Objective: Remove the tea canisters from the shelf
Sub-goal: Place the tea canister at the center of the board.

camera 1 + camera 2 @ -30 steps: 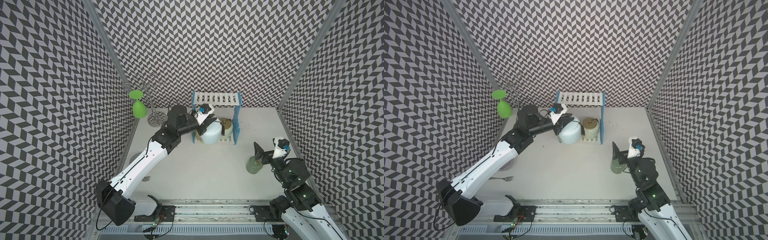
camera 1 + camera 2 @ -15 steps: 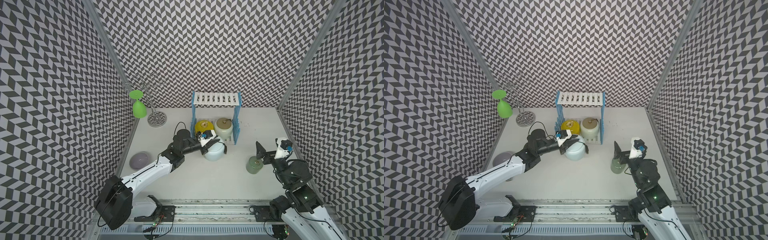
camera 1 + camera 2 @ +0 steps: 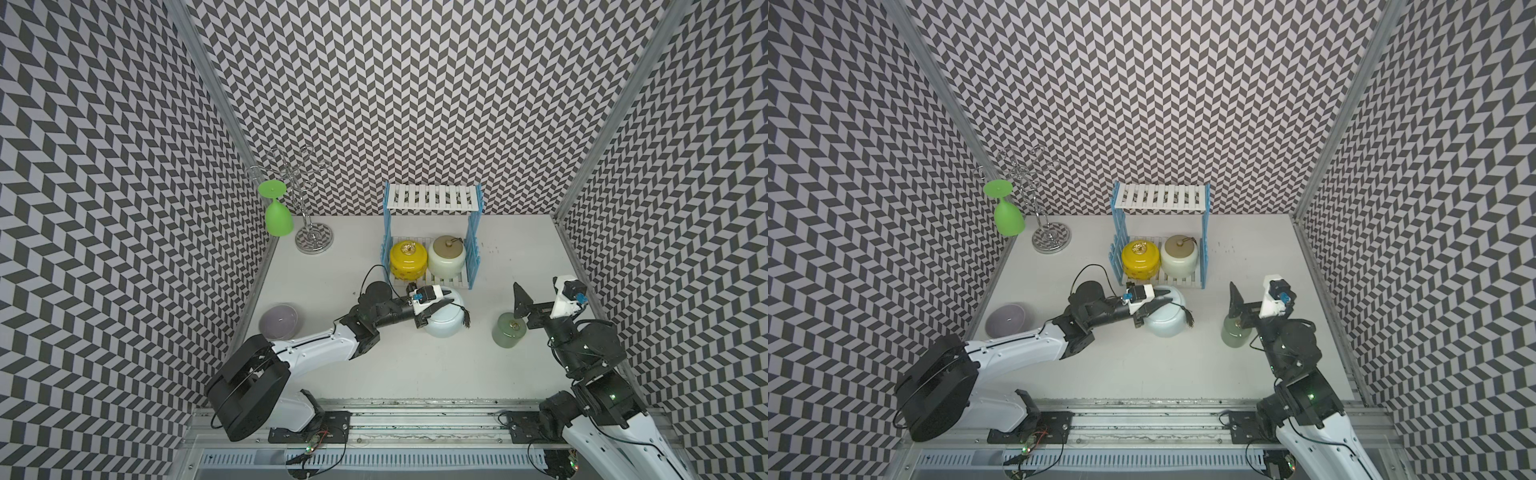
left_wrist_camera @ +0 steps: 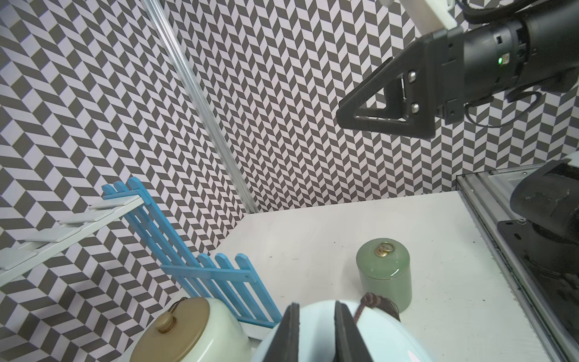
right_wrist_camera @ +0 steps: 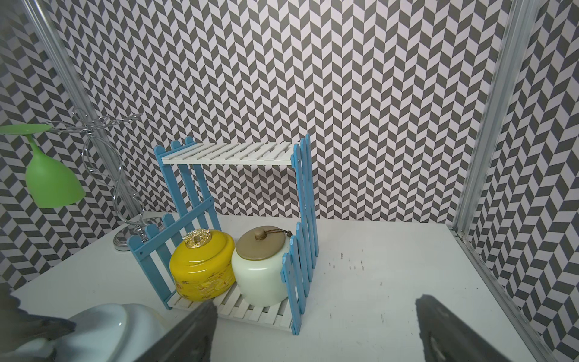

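My left gripper will let go of the pale blue canister on the table (image 3: pixel 461 337), next to the sage green canister.
On the lower board of the shelf (image 3: pixel 432 201) (image 5: pixel 228 153) a yellow canister (image 3: pixel 408 259) (image 5: pixel 203 269) and a cream one with a tan lid (image 3: pixel 446 257) (image 5: pixel 260 272) stand side by side. Just in front of the shelf, low over the table, is the pale blue canister (image 3: pixel 446 326) (image 4: pixel 376 335) with its black tassel. My left gripper (image 3: pixel 442 302) (image 4: pixel 316 308) is shut on its lid top. The sage green canister (image 3: pixel 508 330) (image 4: pixel 383 275) stands on the table to the right. Above it my right gripper (image 3: pixel 536 305) (image 5: pixel 315 304) hangs open and empty.
A green goblet (image 3: pixel 277 216) hangs upside down from a chrome wire stand (image 3: pixel 313 241) at the back left. A grey bowl (image 3: pixel 278 321) lies by the left wall. Patterned walls close three sides. A metal rail (image 3: pixel 415 405) runs along the front.
My left arm has drawn the pale blue canister away from the shelf, forward and down toward the table, uncovering the yellow one. The right gripper has stayed open over the green canister.
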You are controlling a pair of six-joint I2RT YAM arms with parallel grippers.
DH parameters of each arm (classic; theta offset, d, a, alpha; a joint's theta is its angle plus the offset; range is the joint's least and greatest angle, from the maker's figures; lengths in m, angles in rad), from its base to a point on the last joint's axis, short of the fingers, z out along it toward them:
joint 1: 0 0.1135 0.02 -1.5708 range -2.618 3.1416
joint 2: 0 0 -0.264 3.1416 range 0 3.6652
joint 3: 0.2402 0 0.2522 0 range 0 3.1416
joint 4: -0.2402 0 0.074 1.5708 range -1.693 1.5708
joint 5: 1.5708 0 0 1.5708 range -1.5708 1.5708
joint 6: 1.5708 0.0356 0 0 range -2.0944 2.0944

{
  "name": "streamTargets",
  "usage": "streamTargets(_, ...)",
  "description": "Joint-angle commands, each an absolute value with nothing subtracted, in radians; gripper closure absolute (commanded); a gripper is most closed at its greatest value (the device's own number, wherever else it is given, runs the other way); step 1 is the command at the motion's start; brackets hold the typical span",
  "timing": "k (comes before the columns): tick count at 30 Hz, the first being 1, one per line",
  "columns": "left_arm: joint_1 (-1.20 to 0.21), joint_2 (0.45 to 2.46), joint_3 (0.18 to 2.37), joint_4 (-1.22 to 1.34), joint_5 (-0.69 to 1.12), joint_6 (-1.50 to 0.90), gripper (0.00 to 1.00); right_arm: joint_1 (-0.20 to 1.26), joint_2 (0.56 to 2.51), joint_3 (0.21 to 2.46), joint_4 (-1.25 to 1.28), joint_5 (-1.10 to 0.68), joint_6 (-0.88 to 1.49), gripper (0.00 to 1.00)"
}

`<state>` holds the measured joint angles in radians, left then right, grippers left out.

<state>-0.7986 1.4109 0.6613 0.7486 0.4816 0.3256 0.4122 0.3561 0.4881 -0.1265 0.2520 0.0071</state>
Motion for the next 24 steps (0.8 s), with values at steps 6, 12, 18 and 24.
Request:
streamTargets(6, -0.849, 1.501, 0.747, 0.971, 0.436, 0.333, 1.00, 0.415, 0.325, 0.474, -0.065, 0.235, 0.003, 0.00)
streamTargets(12, -0.874, 1.578, 0.775, 0.995, 0.410, 0.323, 1.00, 0.417, 0.322, 0.472, -0.064, 0.227, 0.004, 0.00)
streamTargets(18, -0.891, 1.629, 0.786, 1.016, 0.383, 0.321, 1.00, 0.417, 0.321, 0.472, -0.066, 0.234, 0.003, 0.00)
streamTargets(24, -0.909, 1.669, 0.787, 1.046, 0.366, 0.312, 1.00, 0.417, 0.315, 0.471, -0.066, 0.240, 0.002, 0.00)
